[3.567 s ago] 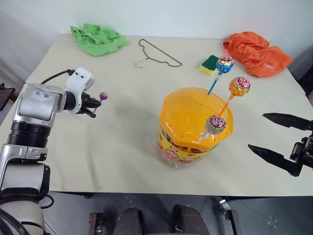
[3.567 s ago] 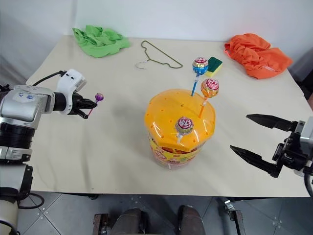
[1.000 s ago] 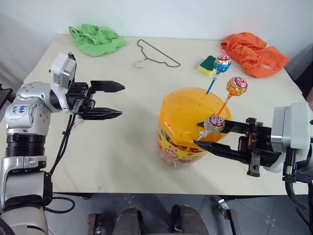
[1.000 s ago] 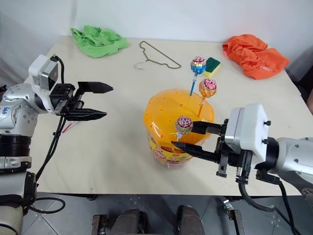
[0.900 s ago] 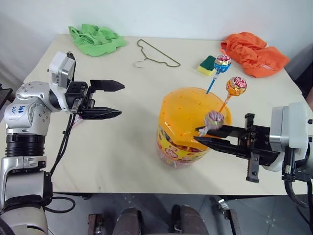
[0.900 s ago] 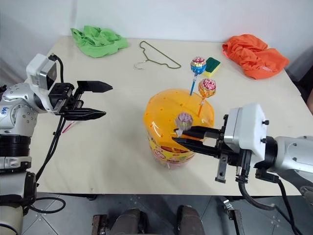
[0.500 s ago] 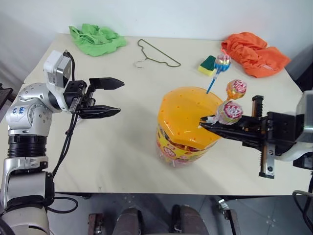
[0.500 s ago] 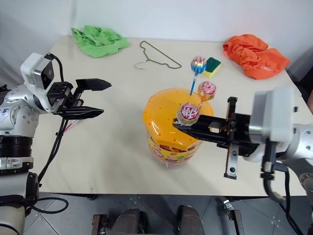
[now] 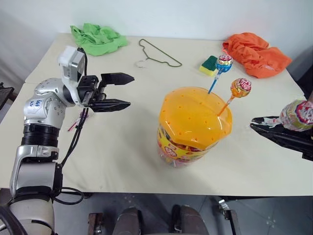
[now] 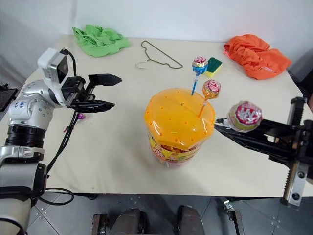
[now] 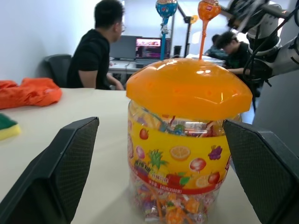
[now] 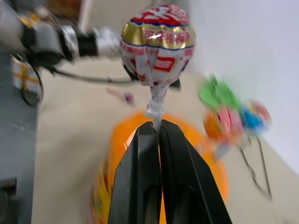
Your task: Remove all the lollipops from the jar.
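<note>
Next, I release the white-stick lollipop on the table (image 9: pixel 262 136) with my right gripper, beside the jar, in front of the orange cloth.
The jar (image 9: pixel 193 129), a clear tub with an orange domed lid, stands mid-table. Two lollipops stick up from its lid: one on a blue stick (image 9: pixel 224 62) and one on an orange stick (image 9: pixel 240 87). To the jar's right, clear of the lid, my right gripper (image 10: pixel 220 126) is shut on the white stick of a third lollipop (image 10: pixel 244 116); the right wrist view shows the stick pinched between the fingers (image 12: pixel 140 177). My left gripper (image 9: pixel 131 90) hangs open and empty left of the jar, pointing at it. A purple lollipop (image 10: pixel 80 116) lies on the table under the left arm.
Along the far edge lie a green cloth (image 9: pixel 98 38), a wire hanger (image 9: pixel 156 54), a yellow-green sponge (image 9: pixel 209 64) and an orange cloth (image 9: pixel 254 51). People sit at desks (image 11: pixel 98 46) beyond the table.
My right gripper shut on the white-stick lollipop, pulled it out of the lid and carried it right, away from the jar. The left gripper, now open, edged towards the jar.
</note>
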`<state>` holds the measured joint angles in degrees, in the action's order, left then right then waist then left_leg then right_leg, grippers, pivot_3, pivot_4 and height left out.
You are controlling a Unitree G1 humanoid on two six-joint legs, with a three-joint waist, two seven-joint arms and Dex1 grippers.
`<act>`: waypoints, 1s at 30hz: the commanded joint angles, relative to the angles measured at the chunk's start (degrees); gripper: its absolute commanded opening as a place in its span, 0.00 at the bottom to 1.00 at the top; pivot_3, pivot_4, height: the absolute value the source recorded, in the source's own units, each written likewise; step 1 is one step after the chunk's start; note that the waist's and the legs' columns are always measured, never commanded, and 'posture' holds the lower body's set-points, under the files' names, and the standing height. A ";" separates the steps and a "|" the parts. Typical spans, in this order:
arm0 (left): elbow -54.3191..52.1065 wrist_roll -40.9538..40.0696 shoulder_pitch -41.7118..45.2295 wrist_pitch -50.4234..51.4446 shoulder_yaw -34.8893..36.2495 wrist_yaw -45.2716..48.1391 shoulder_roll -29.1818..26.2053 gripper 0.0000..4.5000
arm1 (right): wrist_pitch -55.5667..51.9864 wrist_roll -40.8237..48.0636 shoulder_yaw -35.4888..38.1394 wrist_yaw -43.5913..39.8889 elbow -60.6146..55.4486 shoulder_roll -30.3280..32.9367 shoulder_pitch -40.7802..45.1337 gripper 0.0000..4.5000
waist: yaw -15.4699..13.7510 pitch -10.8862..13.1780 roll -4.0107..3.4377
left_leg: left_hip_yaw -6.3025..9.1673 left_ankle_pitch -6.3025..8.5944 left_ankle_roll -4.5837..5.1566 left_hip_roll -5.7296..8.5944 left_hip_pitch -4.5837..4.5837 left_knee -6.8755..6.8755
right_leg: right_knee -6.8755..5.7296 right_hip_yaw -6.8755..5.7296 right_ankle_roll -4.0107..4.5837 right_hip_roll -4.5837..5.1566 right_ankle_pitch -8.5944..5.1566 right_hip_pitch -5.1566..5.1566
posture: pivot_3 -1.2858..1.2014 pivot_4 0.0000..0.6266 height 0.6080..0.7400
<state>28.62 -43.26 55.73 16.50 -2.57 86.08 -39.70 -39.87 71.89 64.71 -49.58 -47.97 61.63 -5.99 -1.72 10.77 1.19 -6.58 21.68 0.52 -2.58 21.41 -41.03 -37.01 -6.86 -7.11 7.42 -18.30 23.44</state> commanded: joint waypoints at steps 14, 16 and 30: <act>-7.99 -6.46 -0.84 1.59 -2.22 6.42 -7.84 1.00 | -8.82 -35.95 -25.04 3.51 32.61 5.65 -10.11 0.00 | 0.52 0.00 -0.01 | -0.15 0.00 0.00 0.00 -0.11 0.08 | 0.01 0.16 -0.01 -0.02 0.00 0.03 | 0.52 0.24 1.00; -8.83 -6.10 -0.71 2.53 -1.63 6.42 -8.89 1.00 | -10.60 -36.65 -29.65 4.56 36.97 6.06 -5.70 0.00 | 0.52 0.00 -0.01 | -0.17 0.00 0.00 0.00 -0.11 0.09 | 0.03 0.16 -0.01 -0.02 0.00 0.04 | 0.52 0.24 1.00; -13.56 -4.68 -1.20 9.12 5.45 5.84 -10.52 1.00 | -10.83 -47.08 -50.14 8.58 59.12 0.37 18.67 0.00 | 0.47 0.01 -0.06 | -0.16 0.00 0.00 -0.01 0.00 0.08 | 0.04 0.08 -0.02 -0.01 0.01 0.11 | 0.52 0.24 1.00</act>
<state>16.38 -48.16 54.60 25.36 0.53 86.08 -48.61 -51.11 25.94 14.11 -41.35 10.18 62.17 12.62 -1.24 10.79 1.13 -6.73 21.67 0.52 -2.59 21.42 -40.95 -36.97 -6.80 -7.13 7.41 -18.29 23.55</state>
